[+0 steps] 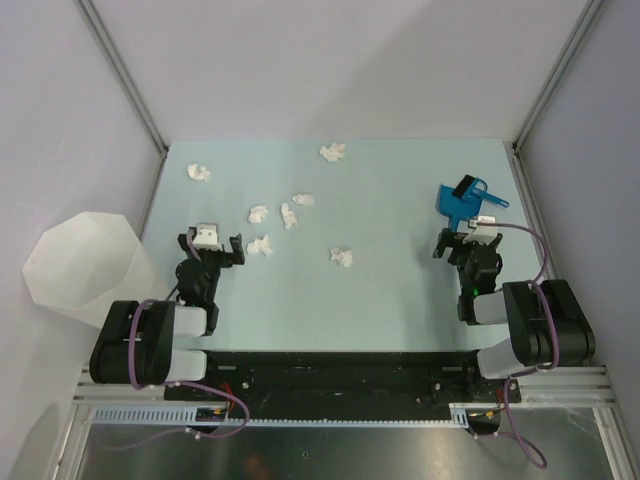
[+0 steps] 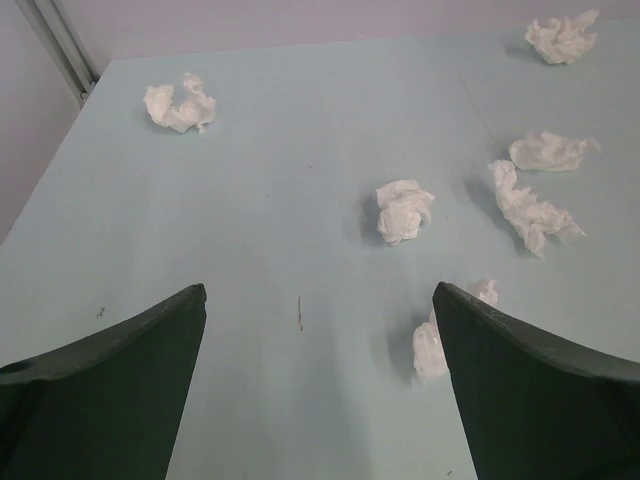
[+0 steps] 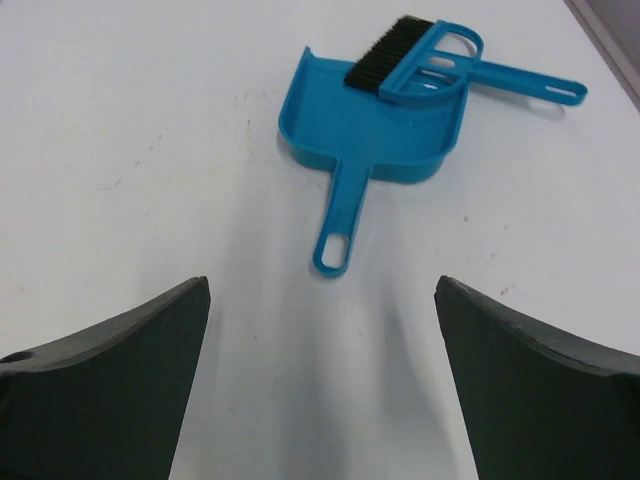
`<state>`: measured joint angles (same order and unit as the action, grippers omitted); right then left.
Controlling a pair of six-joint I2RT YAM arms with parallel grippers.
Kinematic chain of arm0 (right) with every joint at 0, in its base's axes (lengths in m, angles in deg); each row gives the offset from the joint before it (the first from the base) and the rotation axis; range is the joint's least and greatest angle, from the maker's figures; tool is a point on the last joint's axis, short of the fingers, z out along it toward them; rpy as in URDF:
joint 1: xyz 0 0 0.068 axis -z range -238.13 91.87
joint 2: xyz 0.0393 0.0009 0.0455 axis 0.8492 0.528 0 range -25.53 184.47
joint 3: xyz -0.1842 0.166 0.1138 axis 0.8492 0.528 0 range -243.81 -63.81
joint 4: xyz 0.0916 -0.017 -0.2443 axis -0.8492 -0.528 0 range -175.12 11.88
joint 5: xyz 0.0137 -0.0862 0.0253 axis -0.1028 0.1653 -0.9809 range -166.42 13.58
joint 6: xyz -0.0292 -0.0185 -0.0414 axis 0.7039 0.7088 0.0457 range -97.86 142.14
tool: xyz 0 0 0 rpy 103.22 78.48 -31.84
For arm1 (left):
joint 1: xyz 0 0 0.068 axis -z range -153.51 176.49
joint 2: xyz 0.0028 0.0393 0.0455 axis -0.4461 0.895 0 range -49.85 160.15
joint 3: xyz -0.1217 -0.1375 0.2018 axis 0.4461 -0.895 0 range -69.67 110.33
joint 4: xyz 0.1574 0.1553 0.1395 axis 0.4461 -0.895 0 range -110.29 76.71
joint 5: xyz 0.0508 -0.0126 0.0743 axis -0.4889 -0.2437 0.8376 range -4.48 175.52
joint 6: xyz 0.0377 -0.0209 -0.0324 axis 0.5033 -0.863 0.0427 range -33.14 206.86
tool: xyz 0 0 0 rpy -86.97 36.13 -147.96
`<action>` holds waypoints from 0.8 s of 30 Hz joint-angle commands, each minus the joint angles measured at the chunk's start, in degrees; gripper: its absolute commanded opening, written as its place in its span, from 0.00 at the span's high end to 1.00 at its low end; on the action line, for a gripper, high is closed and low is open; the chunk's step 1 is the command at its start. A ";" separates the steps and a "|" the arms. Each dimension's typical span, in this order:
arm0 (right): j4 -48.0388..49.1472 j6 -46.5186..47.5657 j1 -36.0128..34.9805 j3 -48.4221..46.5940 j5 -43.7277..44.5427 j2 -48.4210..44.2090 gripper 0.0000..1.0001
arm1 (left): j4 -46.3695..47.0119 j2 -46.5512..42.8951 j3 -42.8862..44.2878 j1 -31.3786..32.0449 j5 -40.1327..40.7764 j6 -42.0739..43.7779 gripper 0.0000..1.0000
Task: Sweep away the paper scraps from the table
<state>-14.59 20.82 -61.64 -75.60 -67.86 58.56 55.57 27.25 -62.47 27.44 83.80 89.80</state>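
Note:
Next, I move my right gripper to the side edge of the blue dustpan (image 1: pixel 438 206) (image 3: pixel 282 119) that faces the paper scraps and close it there, near the dustpan's handle end.
Several crumpled white paper scraps (image 1: pixel 260 245) lie on the left and middle of the pale green table (image 1: pixel 400 310). My left gripper (image 1: pixel 208 240) is open and empty just left of the nearest wad. In the left wrist view my left gripper (image 2: pixel 320 300) has its jaws wide apart, with one wad (image 2: pixel 432 340) beside the right finger and others (image 2: pixel 404 210) ahead. My right gripper (image 1: pixel 478 232) is open and empty, just short of a blue dustpan (image 1: pixel 458 203). In the right wrist view my right gripper (image 3: pixel 322 290) faces the dustpan (image 3: pixel 375 125), whose handle points toward it, with a blue brush (image 3: pixel 430 60) lying on it.
A translucent white bin (image 1: pixel 85 260) stands off the table's left edge beside the left arm. Grey walls and metal frame posts (image 1: pixel 120 70) close in the back and sides. One scrap (image 1: pixel 199 172) lies near the far left corner, another (image 1: pixel 333 152) near the back edge.

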 commanded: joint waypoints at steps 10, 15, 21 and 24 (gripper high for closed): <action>-36.47 1.59 0.17 -21.30 -3.45 -8.59 0.00 | 1.63 -0.63 1.32 -0.25 -5.02 -0.31 0.00; -55.06 1.23 0.78 -35.39 -7.85 -3.61 0.08 | -0.66 -2.40 1.50 -0.07 -10.94 2.60 0.00; -72.29 5.45 0.96 -50.16 -6.28 7.28 0.25 | -19.85 -12.13 9.62 -0.77 -17.08 4.26 0.04; -76.60 7.73 0.70 -56.30 -7.06 11.25 0.25 | -35.43 -17.15 17.04 -0.69 -22.97 7.42 0.07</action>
<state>-77.54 24.64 -60.98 -125.06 -74.36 65.07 37.04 17.07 -56.04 27.14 70.23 92.21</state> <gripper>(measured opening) 0.751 0.942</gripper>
